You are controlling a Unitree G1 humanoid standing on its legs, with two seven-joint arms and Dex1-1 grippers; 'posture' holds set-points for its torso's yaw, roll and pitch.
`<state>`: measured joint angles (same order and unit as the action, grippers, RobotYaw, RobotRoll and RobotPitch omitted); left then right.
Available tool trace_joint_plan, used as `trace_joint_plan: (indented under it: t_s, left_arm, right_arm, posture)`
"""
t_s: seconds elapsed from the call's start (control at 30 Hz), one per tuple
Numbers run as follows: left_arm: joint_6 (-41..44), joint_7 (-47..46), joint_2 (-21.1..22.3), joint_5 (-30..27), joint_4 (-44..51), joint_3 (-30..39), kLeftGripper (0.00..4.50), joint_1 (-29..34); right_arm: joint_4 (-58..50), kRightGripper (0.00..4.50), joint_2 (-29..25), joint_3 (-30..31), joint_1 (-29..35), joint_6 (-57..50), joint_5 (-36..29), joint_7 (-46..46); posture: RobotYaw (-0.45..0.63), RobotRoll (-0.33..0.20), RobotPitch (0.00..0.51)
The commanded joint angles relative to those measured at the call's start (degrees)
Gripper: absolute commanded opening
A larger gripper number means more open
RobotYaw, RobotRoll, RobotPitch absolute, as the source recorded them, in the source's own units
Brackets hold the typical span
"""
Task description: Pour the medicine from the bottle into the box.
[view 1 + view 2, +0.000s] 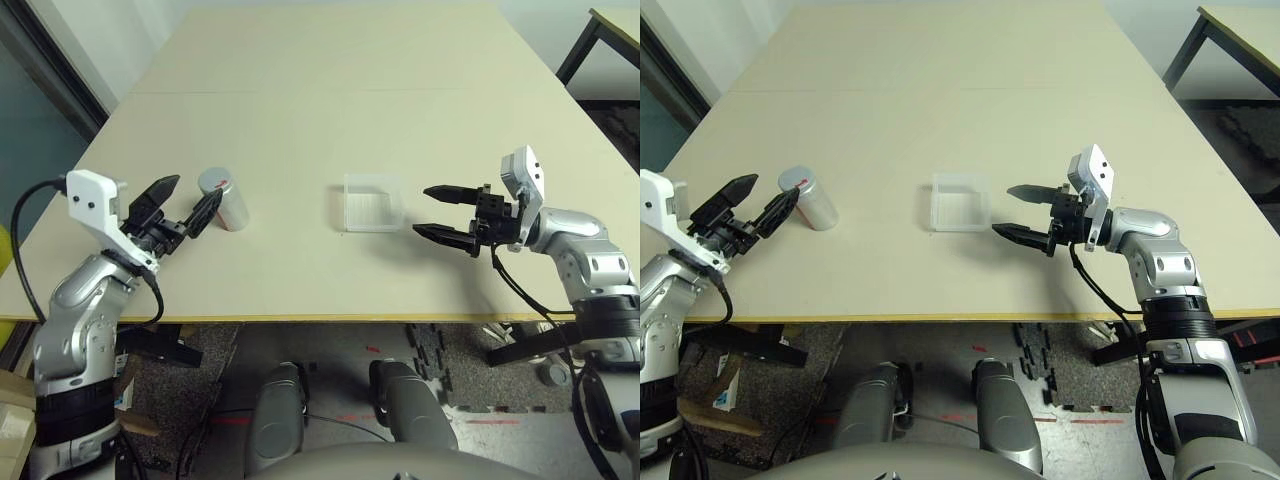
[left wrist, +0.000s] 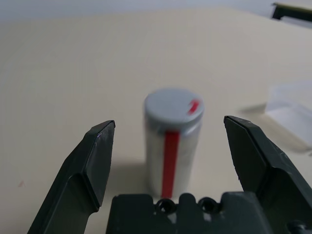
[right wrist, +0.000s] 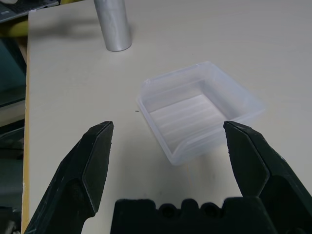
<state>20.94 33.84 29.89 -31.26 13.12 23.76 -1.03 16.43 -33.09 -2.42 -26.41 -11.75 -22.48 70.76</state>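
Next, my left gripper closes around the body (image 1: 234,212) (image 2: 170,165) of the silver-grey bottle, under its grey cap, so the cap stays free.
The silver-grey bottle (image 1: 224,197) with a red stripe stands upright on the table's left side, its grey cap (image 2: 173,106) on. My left gripper (image 1: 186,205) is open just left of the bottle, one fingertip close to it, and the left wrist view frames the bottle (image 2: 171,146) between the spread fingers. The clear plastic box (image 1: 372,202) sits at the table's middle and looks empty. My right gripper (image 1: 434,212) is open just right of the box, apart from it, with the box (image 3: 200,109) ahead of its fingers. The medicine is hidden.
The beige table (image 1: 330,90) stretches far back. Its front edge (image 1: 300,319) runs just below both grippers. A dark table frame (image 1: 600,40) stands at the back right.
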Motion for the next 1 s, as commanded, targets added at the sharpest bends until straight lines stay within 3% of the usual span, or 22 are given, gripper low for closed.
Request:
trace_joint_plan:
  t_s: [0.03,0.37,1.0]
  left_arm:
    - [-2.0,1.1,-0.1,0.7,-0.4,-0.7,4.49,1.3]
    - [-11.3,4.2,-0.4,7.5,-11.6,-7.1,4.49,-1.2]
    - [-23.6,6.8,-1.0,13.3,-30.2,-11.6,4.49,-10.4]
  right_arm:
    - [1.0,4.50,0.6,0.7,0.1,0.8,0.6,-0.3]
    - [-0.3,4.50,2.5,1.0,-0.1,0.3,0.6,-1.3]
    - [-2.8,4.50,2.4,0.6,1.2,-0.7,-0.1,-2.5]
  posture:
    - [-0.02,0.000,0.154]
    - [-0.05,0.000,0.152]
    - [-0.09,0.000,0.143]
